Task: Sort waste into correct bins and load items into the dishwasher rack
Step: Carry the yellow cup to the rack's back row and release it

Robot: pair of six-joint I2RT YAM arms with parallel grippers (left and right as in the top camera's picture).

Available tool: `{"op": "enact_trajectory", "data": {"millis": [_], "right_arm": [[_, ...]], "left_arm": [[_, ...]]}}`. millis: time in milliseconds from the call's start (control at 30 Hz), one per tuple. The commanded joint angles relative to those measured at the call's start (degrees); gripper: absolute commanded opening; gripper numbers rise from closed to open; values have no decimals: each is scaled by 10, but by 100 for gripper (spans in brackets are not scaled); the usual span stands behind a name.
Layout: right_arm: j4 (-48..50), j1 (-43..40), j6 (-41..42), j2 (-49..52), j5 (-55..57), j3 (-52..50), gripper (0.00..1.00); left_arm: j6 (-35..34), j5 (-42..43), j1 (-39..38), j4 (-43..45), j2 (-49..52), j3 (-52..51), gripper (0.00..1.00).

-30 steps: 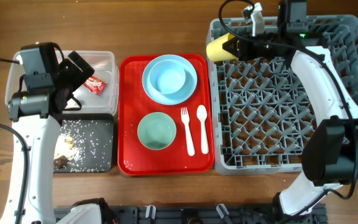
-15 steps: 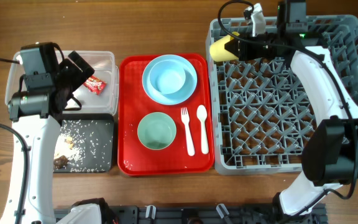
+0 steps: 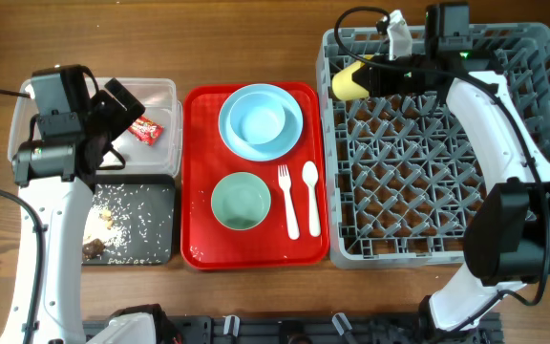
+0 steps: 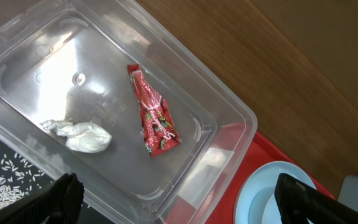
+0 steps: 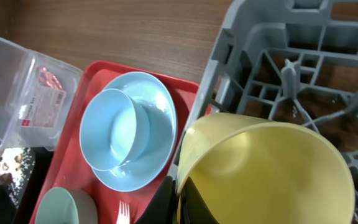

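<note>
I will release the yellow cup, which hangs tilted over the rack's corner now, with my right gripper just inside the grey rack's side [image 3: 349, 104] beside the blue plate.
My right gripper [image 5: 178, 200] is shut on the rim of the yellow cup [image 3: 346, 81], which hangs tilted over the far left corner of the grey dishwasher rack [image 3: 428, 191]. The cup [image 5: 266, 174] fills the lower right part of the right wrist view. My left gripper [image 4: 182, 199] stands open above the clear bin [image 4: 55, 56], which holds a red wrapper [image 4: 157, 118] and a white tissue [image 4: 79, 134]. Rice scraps lie in the black bin [image 3: 137, 225]. On the red tray [image 3: 199, 172] sit a blue bowl [image 3: 258, 117] in a blue plate [image 3: 232, 139], a green bowl [image 3: 241, 201], a fork [image 3: 287, 201] and a spoon [image 3: 311, 196].
The rack's upright pegs [image 5: 291, 74] rise just beyond the cup. The red tray lies between the bins and the rack, touching both. Bare wooden table [image 3: 160, 38] runs along the far side.
My right gripper has carried the yellow cup a little to the right, further over the rack's corner, and turned it. The left arm has not moved.
</note>
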Motion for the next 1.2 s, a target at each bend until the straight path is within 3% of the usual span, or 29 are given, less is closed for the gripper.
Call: {"op": "enact_trajectory", "data": {"millis": [0, 367, 533, 700, 933, 1167], "right_arm": [[-13, -1, -10, 5, 46, -6, 5], [-28, -1, -14, 5, 48, -6, 4], [-15, -1, -14, 5, -41, -6, 4], [0, -2, -14, 5, -62, -6, 4], [28, -14, -32, 5, -240, -6, 4], [17, -14, -86, 25, -227, -9, 4]], "left_arm": [[-5, 1, 2, 1, 0, 5, 100], [-5, 1, 2, 1, 0, 5, 100], [-5, 1, 2, 1, 0, 5, 100], [-5, 1, 2, 1, 0, 5, 100], [-5, 1, 2, 1, 0, 5, 100], [-5, 1, 2, 1, 0, 5, 100]]}}
